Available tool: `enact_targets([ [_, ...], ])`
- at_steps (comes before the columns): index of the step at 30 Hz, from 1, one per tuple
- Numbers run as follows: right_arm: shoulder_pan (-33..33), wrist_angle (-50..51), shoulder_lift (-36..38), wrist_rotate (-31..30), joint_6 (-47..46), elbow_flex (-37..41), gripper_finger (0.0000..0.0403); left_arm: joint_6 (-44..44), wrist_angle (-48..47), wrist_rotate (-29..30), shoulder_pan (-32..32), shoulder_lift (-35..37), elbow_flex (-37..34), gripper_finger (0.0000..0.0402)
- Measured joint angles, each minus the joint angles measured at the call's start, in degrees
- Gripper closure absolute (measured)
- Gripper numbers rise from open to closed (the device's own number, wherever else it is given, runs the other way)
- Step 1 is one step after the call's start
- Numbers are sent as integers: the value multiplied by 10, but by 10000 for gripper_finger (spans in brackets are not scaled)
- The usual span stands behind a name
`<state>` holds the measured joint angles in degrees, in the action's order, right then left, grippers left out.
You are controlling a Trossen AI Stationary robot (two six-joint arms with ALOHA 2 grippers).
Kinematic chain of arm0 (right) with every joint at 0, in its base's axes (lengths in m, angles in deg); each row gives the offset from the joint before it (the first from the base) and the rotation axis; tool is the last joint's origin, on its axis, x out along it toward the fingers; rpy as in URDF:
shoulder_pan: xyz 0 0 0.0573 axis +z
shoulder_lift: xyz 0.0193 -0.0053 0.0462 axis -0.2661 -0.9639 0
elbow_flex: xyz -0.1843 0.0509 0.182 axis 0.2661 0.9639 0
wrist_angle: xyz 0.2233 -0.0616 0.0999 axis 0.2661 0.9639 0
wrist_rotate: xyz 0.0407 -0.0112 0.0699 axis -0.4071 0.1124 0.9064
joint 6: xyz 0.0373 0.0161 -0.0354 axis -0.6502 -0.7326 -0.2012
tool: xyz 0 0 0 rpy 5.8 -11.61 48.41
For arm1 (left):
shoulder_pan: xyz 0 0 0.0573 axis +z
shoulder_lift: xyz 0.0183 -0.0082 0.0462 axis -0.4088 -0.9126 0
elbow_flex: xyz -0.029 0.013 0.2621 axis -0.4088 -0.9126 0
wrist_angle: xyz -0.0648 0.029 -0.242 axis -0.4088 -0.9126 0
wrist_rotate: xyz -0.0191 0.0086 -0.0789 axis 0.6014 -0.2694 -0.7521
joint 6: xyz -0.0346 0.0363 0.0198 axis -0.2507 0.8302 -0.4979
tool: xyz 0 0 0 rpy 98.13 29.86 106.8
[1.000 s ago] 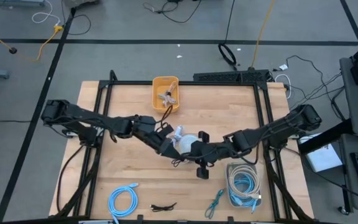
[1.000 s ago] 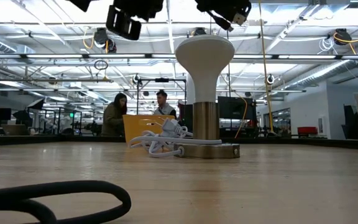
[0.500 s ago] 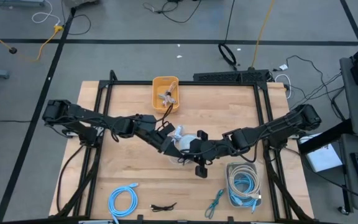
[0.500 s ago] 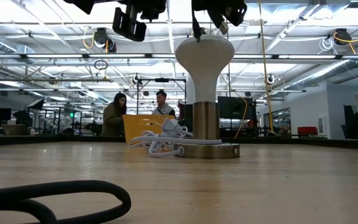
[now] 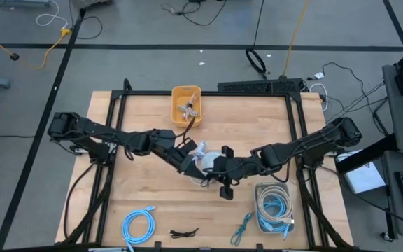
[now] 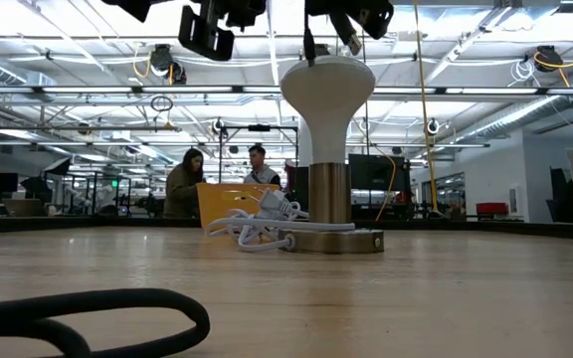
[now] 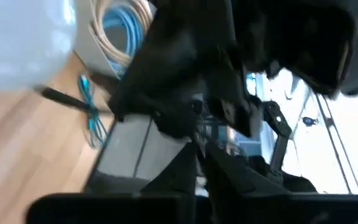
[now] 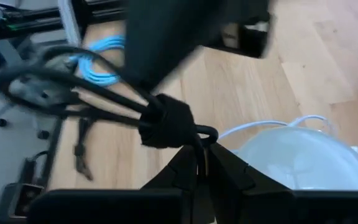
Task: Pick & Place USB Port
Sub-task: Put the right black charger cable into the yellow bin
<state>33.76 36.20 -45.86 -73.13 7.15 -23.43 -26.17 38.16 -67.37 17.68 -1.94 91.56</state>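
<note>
The robot's right gripper holds the black cable's loop far from the yellow bin, so its left gripper should open and take the parts of the cable (image 8: 120,97) beside the cable's wrap.
Both arms meet over the table's middle, above a white dome (image 5: 210,157) on a metal stem and round base (image 6: 331,239). My right gripper (image 8: 201,155) is shut on a bundle of black cable (image 8: 166,121) bound by a black wrap. My left gripper (image 7: 201,163) comes from the other side and is shut on the same cable. A thin black strand (image 6: 311,45) hangs down to the dome's top. Which of these things is the USB port, I cannot tell. My left gripper pinches a thin black strand (image 7: 196,138) between its fingers, right in front of the right gripper. Its own fingers hide the place of contact. The cable is clear of the table. My right gripper pinches the small loop (image 8: 209,132) that sticks out of the wrap between its two fingers. The bundle is lifted clear above the dome, and its long strands (image 8: 61,93) trail away from the fingers.
A yellow bin (image 5: 186,105) with white parts stands at the far middle. A white basket (image 5: 275,206) of coiled cables is at the near right. Along the near edge lie a blue cable (image 5: 138,225), a short black cable (image 5: 184,232) and a teal cable (image 5: 242,227). White cable (image 6: 252,229) lies by the base.
The two grippers have drawn closer together above the dome. My right gripper has turned; the cable's light plug end still shows in the low view, and a thin black strand now hangs to the dome's top.
</note>
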Motion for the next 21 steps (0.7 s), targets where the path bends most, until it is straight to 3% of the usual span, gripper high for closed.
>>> enact_targets([
  [7,0,14,0,-10,16,0,383,-42,0,-19,-11,0,0,254],
  [11,0,11,0,-22,24,0,383,-50,-4,-18,-6,0,0,215],
  [16,0,8,0,-22,26,0,383,-53,-3,-9,-2,0,0,207],
  [21,0,9,0,-22,26,0,383,-49,-1,-8,7,0,0,252],
])
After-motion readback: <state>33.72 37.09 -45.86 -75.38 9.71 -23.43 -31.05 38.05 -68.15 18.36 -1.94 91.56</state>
